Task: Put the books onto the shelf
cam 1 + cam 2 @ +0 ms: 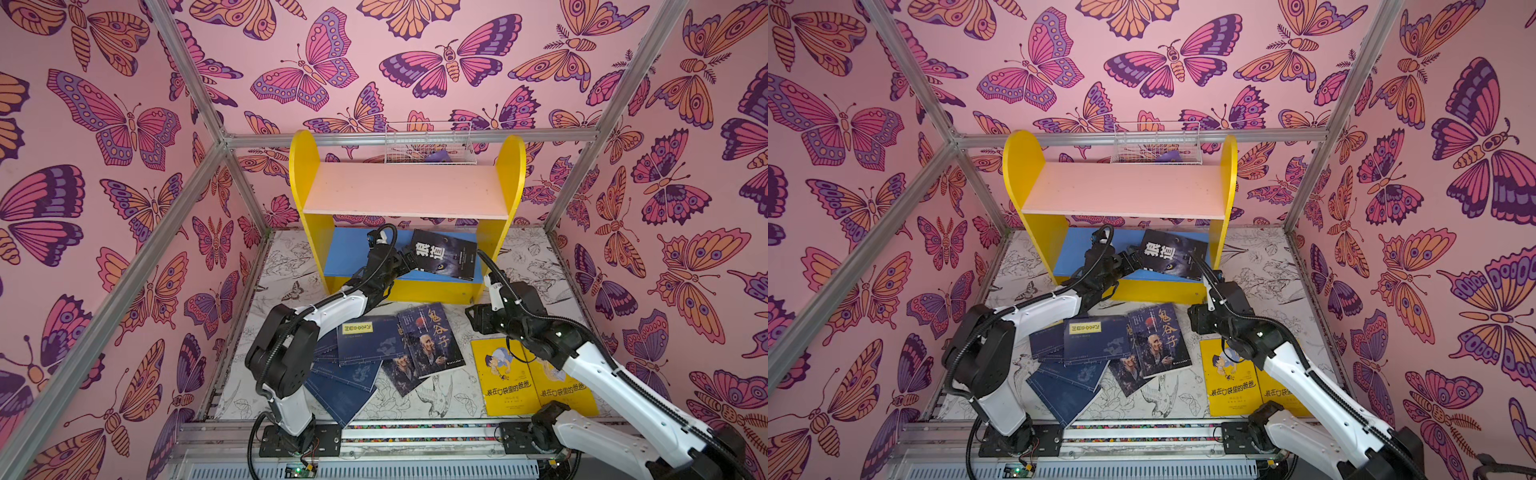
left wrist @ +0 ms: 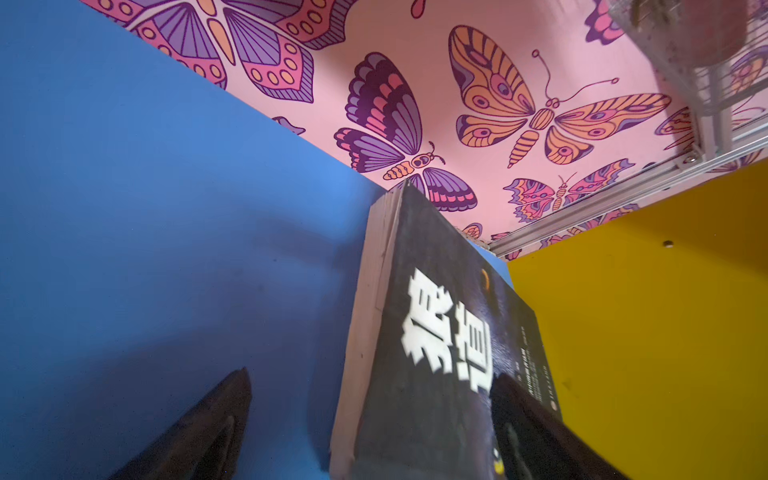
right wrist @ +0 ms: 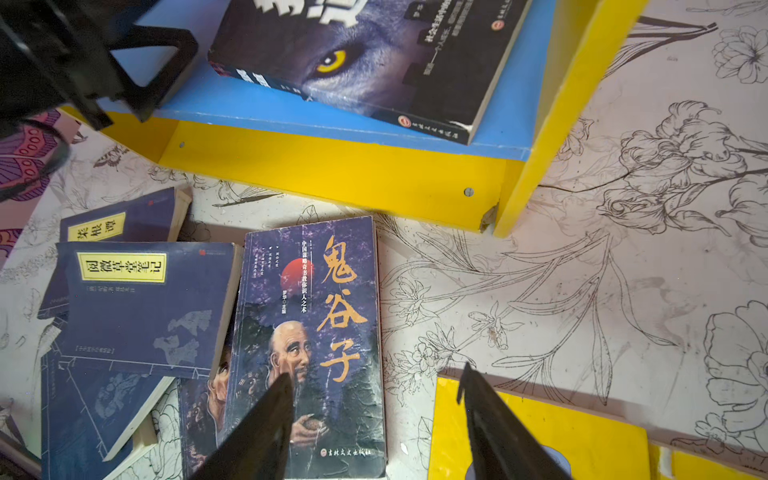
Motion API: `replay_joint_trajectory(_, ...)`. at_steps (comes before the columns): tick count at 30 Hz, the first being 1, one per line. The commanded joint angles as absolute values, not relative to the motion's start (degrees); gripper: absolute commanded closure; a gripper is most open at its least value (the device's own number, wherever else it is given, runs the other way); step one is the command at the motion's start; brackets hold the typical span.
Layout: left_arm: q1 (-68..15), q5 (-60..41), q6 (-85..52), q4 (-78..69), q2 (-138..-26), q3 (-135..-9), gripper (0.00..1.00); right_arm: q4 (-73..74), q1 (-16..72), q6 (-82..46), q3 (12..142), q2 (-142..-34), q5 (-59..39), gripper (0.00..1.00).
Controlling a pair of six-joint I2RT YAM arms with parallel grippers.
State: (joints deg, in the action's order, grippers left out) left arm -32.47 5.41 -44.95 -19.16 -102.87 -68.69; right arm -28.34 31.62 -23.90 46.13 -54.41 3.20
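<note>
Next, my left gripper should go to the upper portrait book's spine point(image 1: 409, 354), on the side toward the navy books, and close there.
The shelf point(image 1: 407, 191) stands at the back, with yellow sides, a pale pink upper board and a blue lower board point(image 1: 349, 253). A dark wolf-cover book point(image 1: 446, 255) point(image 3: 374, 62) lies on the blue board beside the right side panel. My left gripper point(image 1: 409, 262) point(image 2: 372, 376) is open at that book's left end; one finger lies over the cover and the other stands apart over the blue board. More books lie on the table: navy ones point(image 1: 365, 338), portrait covers point(image 1: 430, 338) and yellow ones point(image 1: 503, 382). My right gripper point(image 1: 473, 318) point(image 3: 376, 372) hangs open and empty between the portrait book point(image 3: 316, 332) and a yellow book point(image 3: 540, 436).
A white wire basket point(image 1: 430, 145) hangs on the back rail above the shelf. Butterfly-patterned walls close in the left, right and back. The table point(image 1: 519, 266) has a flower-drawing surface. Both arm bases sit on a rail point(image 1: 415, 432) at the front edge.
</note>
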Motion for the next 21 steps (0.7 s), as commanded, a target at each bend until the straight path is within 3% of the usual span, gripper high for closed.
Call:
replay_joint_trajectory(1,-32.1,2.3,-41.4,-20.5,-106.8,-71.6,0.11,-30.8,31.6,-25.9,44.1,-53.1,3.9,0.34)
replay_joint_trajectory(4,-32.2,-0.8,-41.8,-18.9,-107.4,-71.9,0.24,-31.6,31.6,-27.0,43.1,-51.8,4.3,0.34)
replay_joint_trajectory(6,-32.6,-1.4,-42.2,-18.3,-106.3,-70.3,0.27,-31.9,31.6,-27.4,42.8,-50.9,5.0,0.34)
replay_joint_trajectory(21,-36.9,-5.8,-43.7,-19.1,-104.6,-66.3,0.3,-34.3,31.5,-28.8,44.3,-50.2,8.0,0.32)
